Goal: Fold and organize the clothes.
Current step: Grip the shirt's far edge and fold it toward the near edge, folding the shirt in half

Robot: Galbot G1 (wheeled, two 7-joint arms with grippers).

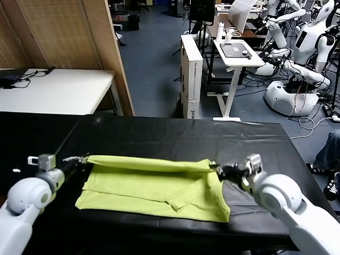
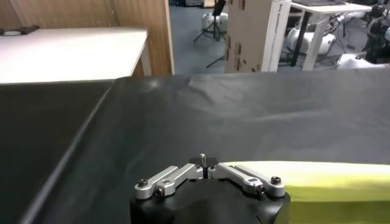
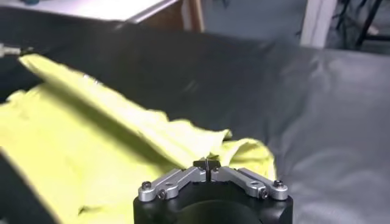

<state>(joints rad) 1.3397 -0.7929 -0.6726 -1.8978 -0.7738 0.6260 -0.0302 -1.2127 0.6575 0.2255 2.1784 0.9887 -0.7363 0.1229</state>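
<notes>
The end of the piece of cloth is bunched at the robot's right gripper, so the robot should lay the cloth down, then open the right gripper and take the cloth's loose corner (image 3: pixel 259 152) to straighten it.
The clothes, one lime yellow-green T-shirt (image 1: pixel 154 188), lie across the front middle of the black table cloth (image 1: pixel 175 135). The shirt's far edge is raised off the rest and stretched in a straight band between my two grippers. My left gripper (image 1: pixel 82 158) is shut on the left end of that band; the left wrist view shows a sliver of green cloth in the closed jaws (image 2: pixel 204 161), with the shirt (image 2: pixel 317 179) running off beside them. At the band's right end my right gripper (image 1: pixel 215 168) is shut on it, its jaws (image 3: pixel 207 162) pressed together over bunched fabric (image 3: pixel 91 152).
A white table (image 1: pixel 58 90) and a wooden partition (image 1: pixel 69 32) stand behind the black table on the left. A tall white box (image 1: pixel 191 74), a white standing desk (image 1: pixel 236 53) and other robots (image 1: pixel 308 48) stand beyond the far edge.
</notes>
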